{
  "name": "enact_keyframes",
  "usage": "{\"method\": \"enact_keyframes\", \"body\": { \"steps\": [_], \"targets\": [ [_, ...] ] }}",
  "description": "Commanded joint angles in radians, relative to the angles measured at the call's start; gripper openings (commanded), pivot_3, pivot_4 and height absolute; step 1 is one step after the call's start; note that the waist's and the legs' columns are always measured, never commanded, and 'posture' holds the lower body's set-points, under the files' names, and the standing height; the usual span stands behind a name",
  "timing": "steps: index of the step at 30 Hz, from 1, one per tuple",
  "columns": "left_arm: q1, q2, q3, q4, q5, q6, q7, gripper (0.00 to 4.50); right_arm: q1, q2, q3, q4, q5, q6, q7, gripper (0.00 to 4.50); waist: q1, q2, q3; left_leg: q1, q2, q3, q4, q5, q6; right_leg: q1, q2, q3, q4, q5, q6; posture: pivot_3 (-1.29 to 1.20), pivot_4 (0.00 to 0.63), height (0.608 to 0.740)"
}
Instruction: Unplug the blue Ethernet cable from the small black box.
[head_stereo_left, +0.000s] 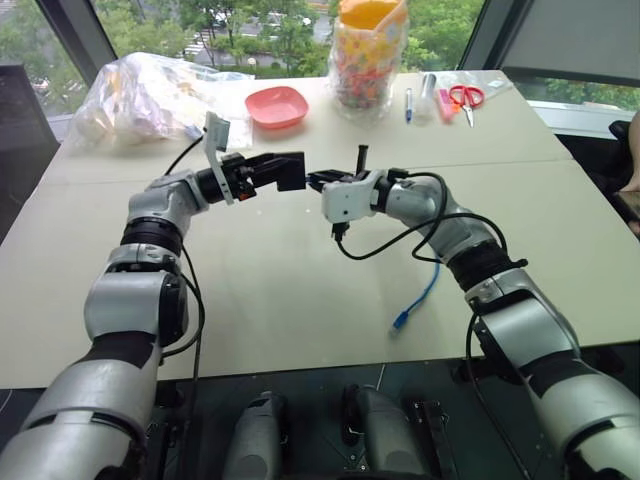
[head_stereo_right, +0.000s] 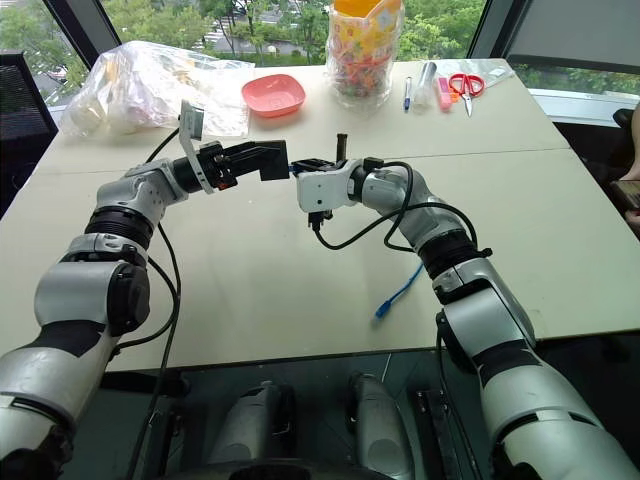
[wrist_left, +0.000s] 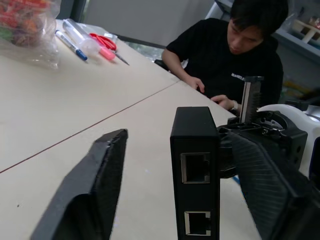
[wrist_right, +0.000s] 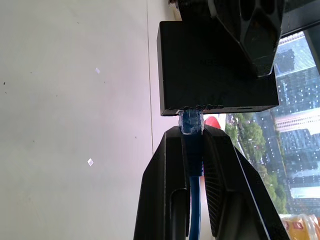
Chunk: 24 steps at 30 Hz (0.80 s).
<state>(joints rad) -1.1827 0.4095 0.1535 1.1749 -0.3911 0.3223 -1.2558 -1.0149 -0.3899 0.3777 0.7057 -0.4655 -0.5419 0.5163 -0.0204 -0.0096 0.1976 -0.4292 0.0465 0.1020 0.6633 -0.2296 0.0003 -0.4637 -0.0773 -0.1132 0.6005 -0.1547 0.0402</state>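
The cable is pinched behind its clear plug along the box's broad side, so next my right gripper opens, turns and takes the plug (wrist_right: 191, 121) across the box's thickness.
The small black box (wrist_left: 195, 170) hangs above the table between the fingers of my left gripper (head_stereo_left: 280, 172). One finger (wrist_left: 270, 190) lies against it. The other finger (wrist_left: 95, 200) stands a little apart from it. Two empty ports show on the box's near side. The blue Ethernet cable (wrist_right: 194, 155) is plugged into another side of the box (wrist_right: 215, 65). My right gripper (wrist_right: 192, 131) is shut on the cable just behind its clear plug. The rest of the cable (head_stereo_left: 425, 290) trails down to the table, where its free end lies.
At the table's far side are a pink bowl (head_stereo_left: 276, 105), a jar of colourful sweets (head_stereo_left: 368, 55), a clear plastic bag (head_stereo_left: 140, 95), pens (head_stereo_left: 408, 103) and red scissors (head_stereo_left: 465, 97). A person (wrist_left: 235, 60) sits at the table's right edge.
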Motion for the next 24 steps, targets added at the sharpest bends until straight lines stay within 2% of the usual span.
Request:
{"method": "enact_keyframes", "body": {
  "steps": [1,3,6,9,10,12,13,17,20,22,24],
  "targets": [
    [-0.042,0.006,0.026,-0.006,0.005,-0.009,-0.028,1.24,0.001,-0.011,-0.021,-0.066,0.018,0.013,-0.002,0.0,0.0,0.0,0.0,0.0,0.0,0.0,0.0,0.0,0.0,0.0,0.0,0.0,0.0,0.0,0.0,0.0,0.15,0.74],
    [-0.042,0.006,0.027,-0.006,0.011,-0.009,-0.025,0.52,0.003,-0.018,-0.017,-0.074,0.009,0.018,-0.004,0.0,0.001,0.0,0.0,0.0,0.0,0.0,0.0,0.0,0.0,0.0,0.0,0.0,0.0,0.0,0.0,0.0,0.15,0.74],
    [-0.04,0.003,0.035,-0.004,0.016,-0.011,-0.005,0.51,0.008,-0.024,-0.018,-0.083,0.017,0.028,0.007,0.0,0.001,0.0,0.0,0.0,0.0,0.0,0.0,0.0,0.0,0.0,0.0,0.0,0.0,0.0,0.0,0.0,0.15,0.74],
    [-0.029,0.001,0.053,-0.006,0.01,-0.012,0.008,0.51,0.048,-0.05,-0.04,-0.121,0.052,0.061,0.043,1.38,0.001,0.0,0.0,0.0,0.0,0.0,0.0,0.0,0.0,0.0,0.0,0.0,0.0,0.0,0.0,0.0,0.15,0.74],
    [-0.026,0.001,0.058,-0.006,0.008,-0.012,0.009,0.51,0.06,-0.061,-0.042,-0.135,0.051,0.07,0.045,1.71,0.002,0.0,0.0,0.0,0.0,0.0,0.0,0.0,0.0,0.0,0.0,0.0,0.0,0.0,0.0,0.0,0.15,0.74],
    [-0.015,0.007,0.076,-0.014,-0.005,0.004,0.012,0.51,0.136,-0.071,-0.1,-0.208,0.112,0.172,0.047,2.75,0.005,-0.001,0.0,0.0,0.0,-0.001,0.0,0.0,0.0,0.001,0.0,0.0,0.0,0.0,0.0,0.0,0.15,0.74],
    [-0.01,0.01,0.086,-0.02,-0.013,0.016,0.012,0.51,0.183,-0.062,-0.141,-0.265,0.175,0.243,0.063,3.6,0.005,-0.001,0.0,0.0,0.0,-0.001,0.0,0.0,0.0,0.001,0.0,0.0,0.0,0.0,0.0,0.0,0.15,0.74],
    [-0.003,0.018,0.174,-0.066,-0.108,0.15,-0.01,0.51,0.372,0.129,-0.384,-0.684,0.736,0.794,0.059,3.7,0.002,-0.002,0.0,0.0,0.001,-0.003,0.0,0.0,0.0,0.001,0.0,0.0,0.001,0.001,-0.003,0.0,0.15,0.74],
    [0.018,0.016,0.217,-0.135,-0.17,0.26,-0.024,0.51,0.462,0.245,-0.474,-0.921,1.163,1.141,-0.003,3.7,0.0,-0.001,0.0,0.0,0.001,-0.005,0.001,0.0,0.0,0.0,0.0,0.0,0.003,0.002,-0.003,0.0,0.15,0.74],
    [0.034,0.012,0.238,-0.184,-0.206,0.324,-0.02,0.51,0.497,0.292,-0.497,-0.986,1.314,1.252,-0.046,3.7,0.001,-0.002,0.0,0.002,0.003,-0.008,0.002,0.0,0.0,0.002,0.0,0.0,0.004,0.001,-0.003,0.0,0.15,0.74],
    [0.057,0.007,0.253,-0.247,-0.248,0.397,-0.018,0.51,0.512,0.356,-0.51,-0.995,1.385,1.29,-0.117,3.7,0.003,-0.002,0.0,0.003,0.004,-0.009,0.002,0.0,0.0,0.003,0.0,0.0,0.004,0.0,-0.002,0.0,0.15,0.74]
  ]
}}
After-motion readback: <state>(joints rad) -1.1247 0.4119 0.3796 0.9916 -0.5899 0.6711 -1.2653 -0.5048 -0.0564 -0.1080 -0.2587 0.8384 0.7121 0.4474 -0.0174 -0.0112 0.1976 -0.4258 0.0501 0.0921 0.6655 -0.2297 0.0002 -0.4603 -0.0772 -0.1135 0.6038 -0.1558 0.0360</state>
